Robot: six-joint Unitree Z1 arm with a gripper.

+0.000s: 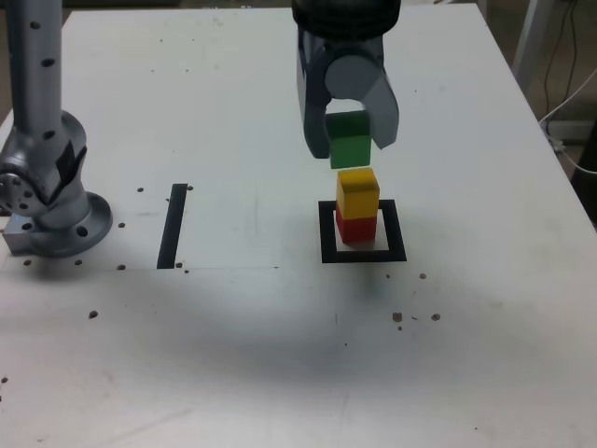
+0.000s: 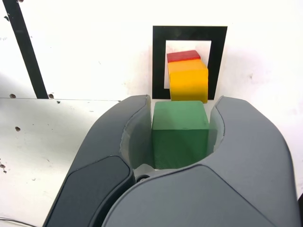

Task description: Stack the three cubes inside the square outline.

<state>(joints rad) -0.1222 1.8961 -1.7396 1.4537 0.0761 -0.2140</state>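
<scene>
Next, I let go of the green cube on top of the yellow cube [image 1: 360, 178] [image 2: 189, 85] to finish the stack inside the outline. The green cube still hangs just above it.
Inside the black square outline [image 1: 326, 233] [image 2: 158, 61] the yellow cube [image 1: 357, 193] [image 2: 188, 82] sits on the red cube [image 1: 355, 228] [image 2: 183, 56]. My gripper [image 1: 351, 142] [image 2: 180, 127] hangs just above this two-cube stack, shut on the green cube [image 1: 351, 140] [image 2: 180, 135]. The green cube's underside is a small gap above the yellow cube's top, a little toward the exterior view's left of it. In the wrist view both curved grey fingers [image 2: 118, 142] press the green cube's sides.
A straight black tape strip [image 1: 173, 224] [image 2: 26, 49] lies on the white table [image 1: 233, 355] to the exterior view's left of the outline. The arm's silver base [image 1: 47, 187] stands at the far left. Small dark specks and holes dot the tabletop.
</scene>
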